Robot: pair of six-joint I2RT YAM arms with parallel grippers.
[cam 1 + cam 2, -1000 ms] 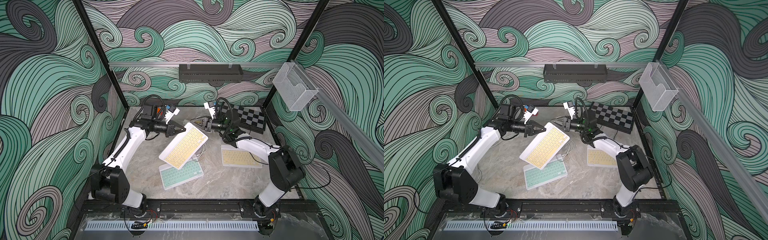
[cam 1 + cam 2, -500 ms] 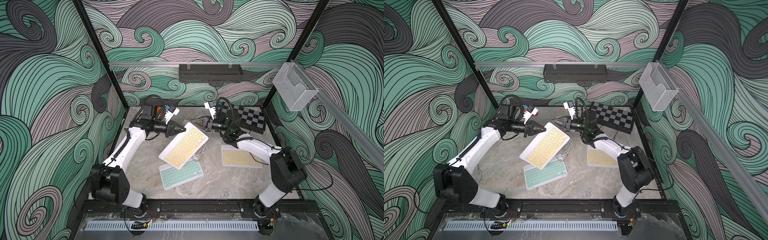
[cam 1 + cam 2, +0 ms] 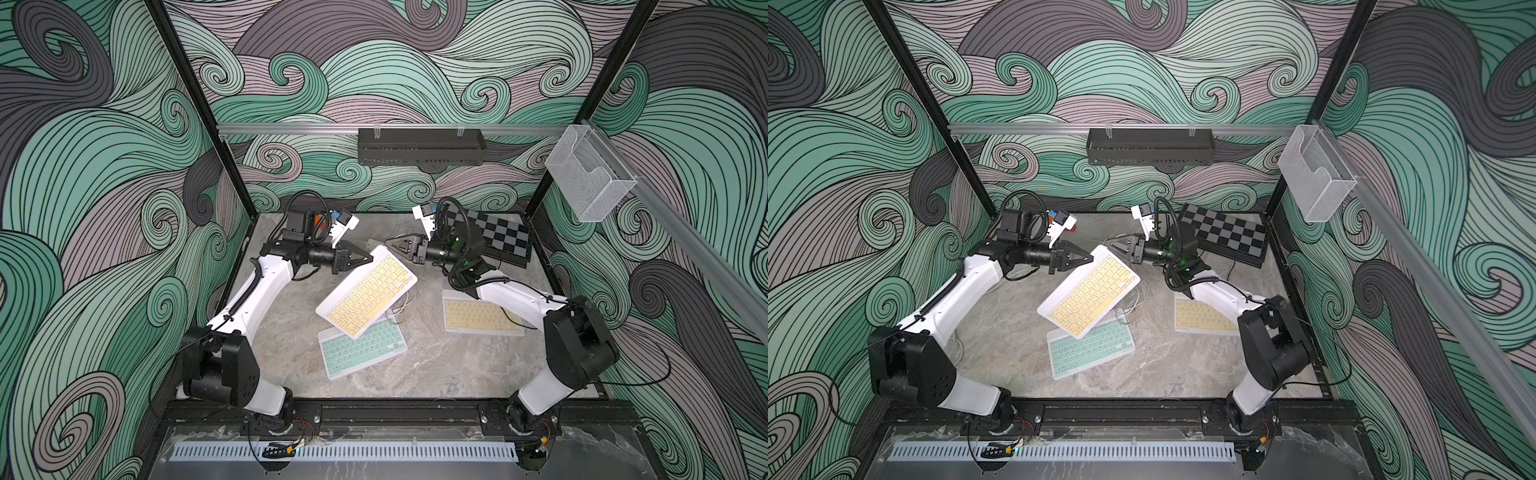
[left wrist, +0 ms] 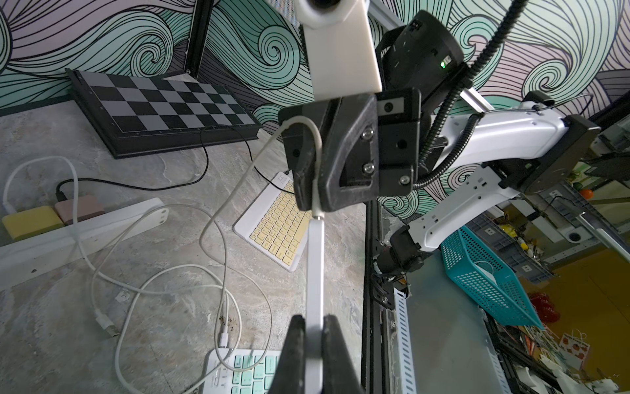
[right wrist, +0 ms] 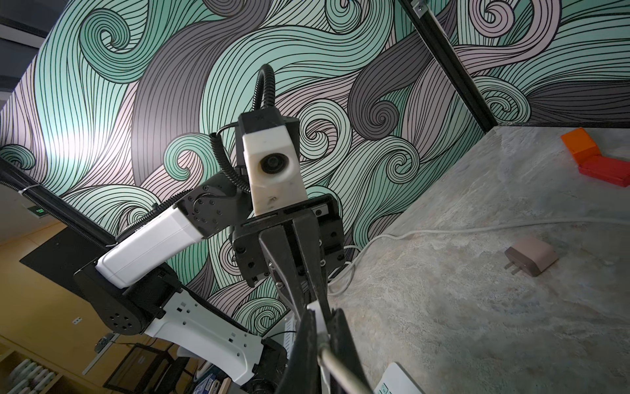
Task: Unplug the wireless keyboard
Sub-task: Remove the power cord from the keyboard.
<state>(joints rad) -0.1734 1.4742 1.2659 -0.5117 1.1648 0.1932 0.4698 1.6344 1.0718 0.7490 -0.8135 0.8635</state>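
My left gripper is holding the wireless keyboard. It will let go of it on the bare table just off the mint keyboard's short end [image 3: 301, 301].
The wireless keyboard [image 3: 368, 297], white with yellow keys, hangs tilted above the table in both top views [image 3: 1090, 295]. My left gripper [image 4: 313, 329] is shut on its thin edge near one far corner [image 3: 368, 259]. In the left wrist view the keyboard [image 4: 315, 266] shows edge-on as a white strip. My right gripper [image 5: 322, 329] is shut on the plug end of a white cable [image 4: 238, 177] at the keyboard's far end [image 3: 388, 242]. The plug's metal tip sits right at the keyboard's edge; whether it is still seated I cannot tell.
A mint keyboard [image 3: 361, 347] lies under the lifted one. A second yellow keyboard [image 3: 478, 318] lies at the right with a black cable. A chessboard [image 3: 498, 237] stands at the back right. A white power strip [image 4: 78, 232] and a loose pink adapter [image 5: 530, 256] lie at the back.
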